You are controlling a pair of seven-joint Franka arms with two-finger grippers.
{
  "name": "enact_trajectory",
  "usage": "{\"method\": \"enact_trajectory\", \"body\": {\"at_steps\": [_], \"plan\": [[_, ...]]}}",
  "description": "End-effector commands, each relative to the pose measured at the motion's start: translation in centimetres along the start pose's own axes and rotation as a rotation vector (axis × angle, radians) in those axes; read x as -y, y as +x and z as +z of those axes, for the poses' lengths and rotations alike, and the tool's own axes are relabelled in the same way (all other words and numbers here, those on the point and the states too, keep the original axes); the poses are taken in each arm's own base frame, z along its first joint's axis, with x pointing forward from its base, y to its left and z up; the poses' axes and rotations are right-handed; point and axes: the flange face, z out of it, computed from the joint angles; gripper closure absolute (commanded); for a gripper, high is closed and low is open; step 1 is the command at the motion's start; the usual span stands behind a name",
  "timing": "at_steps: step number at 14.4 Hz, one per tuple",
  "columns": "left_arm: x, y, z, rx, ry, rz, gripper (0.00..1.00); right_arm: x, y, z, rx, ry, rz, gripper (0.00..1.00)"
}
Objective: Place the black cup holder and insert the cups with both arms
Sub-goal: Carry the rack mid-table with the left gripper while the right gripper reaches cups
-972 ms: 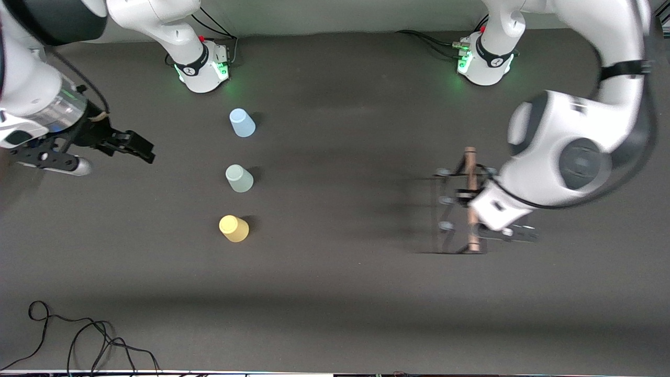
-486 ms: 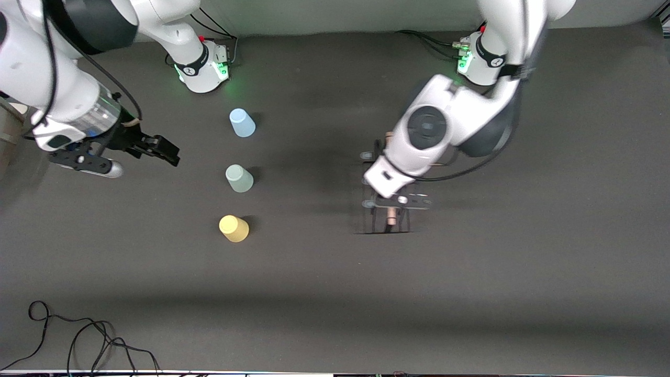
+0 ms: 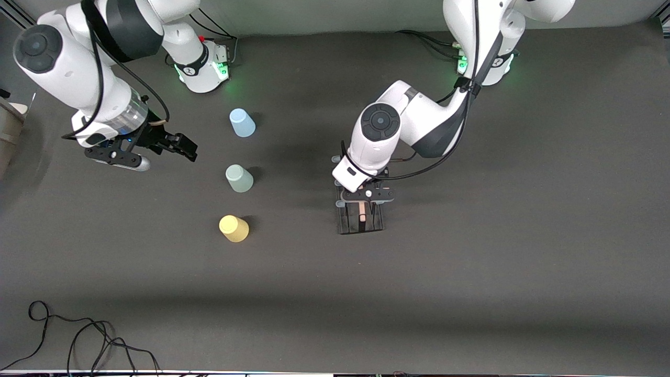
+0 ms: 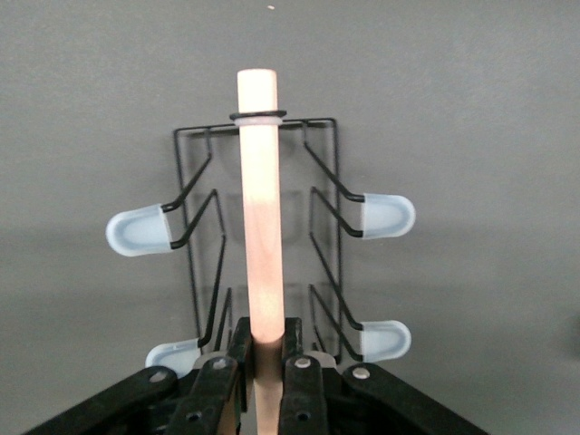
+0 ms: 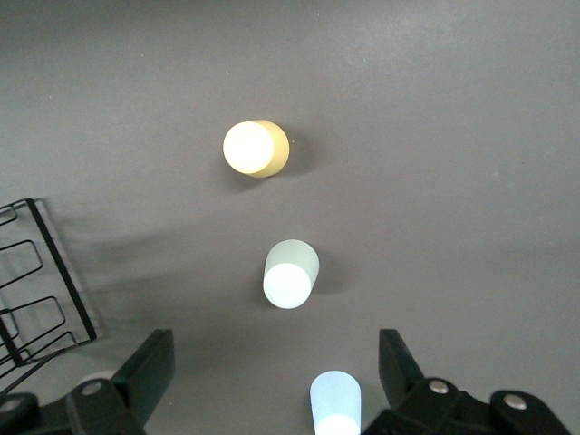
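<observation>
The robot's right gripper needs to next close around the sides of the pale green cup (image 3: 239, 178) (image 5: 291, 273), which stands between the light blue cup and the yellow cup.
The black cup holder (image 3: 361, 215) is at the middle of the table, its wooden rod handle (image 4: 260, 208) upright in the left wrist view. Pale caps (image 4: 139, 231) tip its prongs. My left gripper (image 3: 366, 196) is shut on the handle (image 4: 265, 349). I cannot tell whether the holder touches the table. Three cups stand upside down in a row toward the right arm's end: light blue (image 3: 242, 123), pale green (image 3: 239, 178), yellow (image 3: 234, 228). My right gripper (image 3: 187, 148) is open and empty, beside the blue and green cups. The right wrist view shows its gripper (image 5: 276, 362), the blue cup (image 5: 336, 403), the green cup (image 5: 291, 274), the yellow cup (image 5: 256, 148) and a corner of the holder (image 5: 36, 290).
Black cables (image 3: 78, 340) lie at the near corner by the right arm's end. A beige object (image 3: 8, 131) sits at the table's edge there. The green-lit bases (image 3: 204, 65) (image 3: 484, 63) stand along the table's top edge.
My left arm has carried the holder from the left arm's end to the middle of the table. My right gripper has moved closer to the cups.
</observation>
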Motion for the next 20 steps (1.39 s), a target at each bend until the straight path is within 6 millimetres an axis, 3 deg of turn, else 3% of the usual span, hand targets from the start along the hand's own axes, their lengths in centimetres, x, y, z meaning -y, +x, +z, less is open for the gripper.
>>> {"method": "enact_trajectory", "body": {"at_steps": [1,5,8,9,10,12,15,17,20], "plan": [[-1.2,-0.8,-1.2,-0.025,-0.014,-0.024,1.0,0.0,-2.1,3.0,-0.027,0.035,0.015,0.0],[-2.1,-1.8,-1.0,-0.022,-0.01,-0.004,1.0,0.2,-3.4,7.8,-0.023,0.028,0.016,0.0],[-2.4,-2.2,0.1,-0.015,0.004,0.007,1.0,-0.6,-4.0,13.9,-0.027,0.017,0.024,0.0],[-2.3,-2.0,0.1,-0.015,0.006,0.008,0.67,-0.6,-3.8,15.1,-0.034,0.018,0.025,0.0],[-2.1,-1.9,0.1,-0.022,0.016,0.024,0.01,-0.5,-3.6,16.6,-0.03,0.011,0.027,0.0],[-1.8,-1.6,0.0,-0.042,0.034,0.025,0.0,-0.2,-3.1,19.7,-0.024,0.013,0.046,0.0],[-1.1,-0.8,-1.9,-0.054,0.029,0.017,0.0,2.7,-4.7,24.5,-0.004,0.048,0.064,0.0],[1.2,1.4,-4.5,-0.08,0.008,-0.019,0.0,2.6,-4.8,27.1,0.005,0.025,0.066,0.0],[5.8,4.3,-8.5,-0.092,0.003,-0.03,0.0,2.1,-5.2,28.6,0.033,0.0,0.051,0.0]]}}
